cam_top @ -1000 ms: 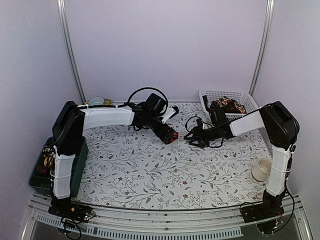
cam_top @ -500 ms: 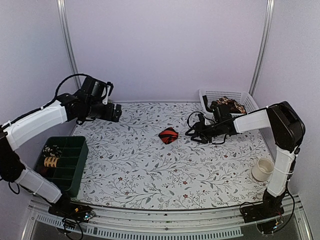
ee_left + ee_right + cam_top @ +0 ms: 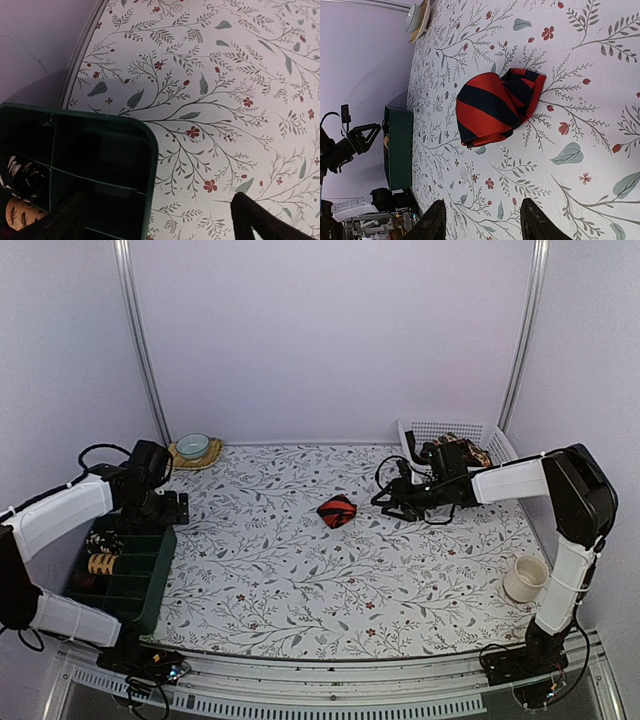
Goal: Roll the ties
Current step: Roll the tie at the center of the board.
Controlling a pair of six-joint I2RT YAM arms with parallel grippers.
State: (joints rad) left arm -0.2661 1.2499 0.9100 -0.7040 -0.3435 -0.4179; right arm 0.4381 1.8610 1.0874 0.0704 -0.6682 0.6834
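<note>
Next, my left gripper closes on the green tray's rim (image 3: 173, 532) (image 3: 154, 156) at the far corner nearest the red tie, to pull the tray closer.
A red tie with black diagonal stripes (image 3: 337, 510) lies as a loose, folded coil in the middle of the floral table; no gripper touches it. It also fills the centre of the right wrist view, the tie (image 3: 495, 107) lying ahead of the fingertips. My right gripper (image 3: 387, 502) hovers just right of it, open and empty (image 3: 485, 226). My left gripper (image 3: 170, 508) is far left, open and empty (image 3: 160, 225), above the far corner of the green divided tray (image 3: 145, 150). More rolled ties (image 3: 101, 562) sit in that tray. Brown-patterned ties (image 3: 458, 449) lie in the white basket.
The green tray (image 3: 150, 580) stands at the left front edge. The white basket (image 3: 430, 427) is at the back right, behind my right arm. A cream cup (image 3: 523, 578) stands front right. A small bowl on a woven mat (image 3: 192, 447) is at the back left.
My left arm has let go of the red tie at the centre and swung back left, over the green tray. The tie stays on the table. My right gripper rose slightly.
</note>
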